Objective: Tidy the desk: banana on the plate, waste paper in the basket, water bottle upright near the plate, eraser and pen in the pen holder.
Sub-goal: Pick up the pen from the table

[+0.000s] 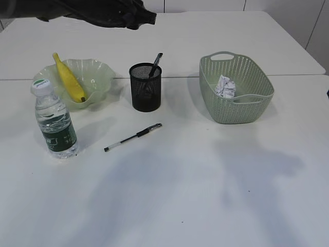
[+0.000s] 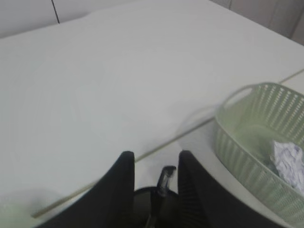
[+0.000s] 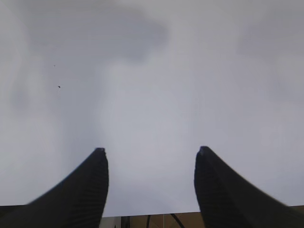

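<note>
Next, my left gripper moves next to the black pen lying flat on the table and closes on the pen's dark half (image 1: 145, 131) near the pen holder.
A yellow banana (image 1: 69, 78) lies on the pale green plate (image 1: 103, 72). A water bottle (image 1: 54, 122) stands upright in front of the plate. The black mesh pen holder (image 1: 145, 87) holds one pen (image 1: 154, 64). A second black pen (image 1: 133, 137) lies flat on the table in front of it. Crumpled paper (image 1: 225, 86) lies in the green basket (image 1: 252, 110). My left gripper (image 1: 146, 18) hovers high above the holder; in the left wrist view it (image 2: 155, 154) is open, with the standing pen's top (image 2: 166, 173) between its fingers, untouched. My right gripper (image 3: 149, 151) is open over bare table. No eraser shows.
A seam between two white tabletops (image 1: 175, 77) runs behind the plate, holder and basket. The basket (image 2: 247, 142) with the paper (image 2: 289, 159) also shows at the right of the left wrist view. Arm shadows fall on the near table.
</note>
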Robot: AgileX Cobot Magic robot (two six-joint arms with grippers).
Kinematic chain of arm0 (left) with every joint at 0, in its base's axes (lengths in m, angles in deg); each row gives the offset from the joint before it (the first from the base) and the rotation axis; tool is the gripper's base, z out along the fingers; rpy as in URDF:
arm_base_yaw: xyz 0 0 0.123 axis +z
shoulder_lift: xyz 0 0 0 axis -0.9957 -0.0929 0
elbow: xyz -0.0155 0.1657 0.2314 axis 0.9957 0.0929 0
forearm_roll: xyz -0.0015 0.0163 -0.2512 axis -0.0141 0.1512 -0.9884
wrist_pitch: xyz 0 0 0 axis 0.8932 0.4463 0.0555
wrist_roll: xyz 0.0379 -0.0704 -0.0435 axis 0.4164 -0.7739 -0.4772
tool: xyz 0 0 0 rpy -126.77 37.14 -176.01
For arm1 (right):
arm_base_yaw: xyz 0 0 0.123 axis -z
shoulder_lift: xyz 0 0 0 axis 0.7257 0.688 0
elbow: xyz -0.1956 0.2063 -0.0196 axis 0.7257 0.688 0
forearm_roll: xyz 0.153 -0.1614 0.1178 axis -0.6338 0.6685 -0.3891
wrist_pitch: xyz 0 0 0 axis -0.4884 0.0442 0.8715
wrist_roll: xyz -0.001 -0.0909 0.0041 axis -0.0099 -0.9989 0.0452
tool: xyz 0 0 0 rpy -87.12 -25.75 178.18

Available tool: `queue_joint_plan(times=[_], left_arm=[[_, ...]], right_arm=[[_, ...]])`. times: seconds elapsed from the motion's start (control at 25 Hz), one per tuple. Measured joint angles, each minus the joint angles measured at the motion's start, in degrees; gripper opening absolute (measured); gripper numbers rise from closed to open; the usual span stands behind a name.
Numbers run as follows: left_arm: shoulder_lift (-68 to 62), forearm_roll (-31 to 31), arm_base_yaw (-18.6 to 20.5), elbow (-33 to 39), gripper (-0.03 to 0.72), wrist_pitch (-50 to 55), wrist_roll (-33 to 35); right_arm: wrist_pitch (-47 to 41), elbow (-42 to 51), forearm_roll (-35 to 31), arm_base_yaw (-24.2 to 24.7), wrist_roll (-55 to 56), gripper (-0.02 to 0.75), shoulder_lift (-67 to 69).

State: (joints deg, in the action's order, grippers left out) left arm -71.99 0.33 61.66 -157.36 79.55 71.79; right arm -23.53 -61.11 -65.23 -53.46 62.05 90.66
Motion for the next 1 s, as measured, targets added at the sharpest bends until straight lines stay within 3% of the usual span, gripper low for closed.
queue_joint_plan(times=[0.36,1.0], left_arm=[[1.3,6.4,-0.2,0.0,0.224,27.3,0.0],[-7.0,9.1,-1.5,0.0,0.225,30.7,4.7]], right_arm=[[0.6,0.0,0.0,0.0,0.0,0.428,0.0],[1.0,0.0,0.0,0.0,0.0,0.428,0.0]])
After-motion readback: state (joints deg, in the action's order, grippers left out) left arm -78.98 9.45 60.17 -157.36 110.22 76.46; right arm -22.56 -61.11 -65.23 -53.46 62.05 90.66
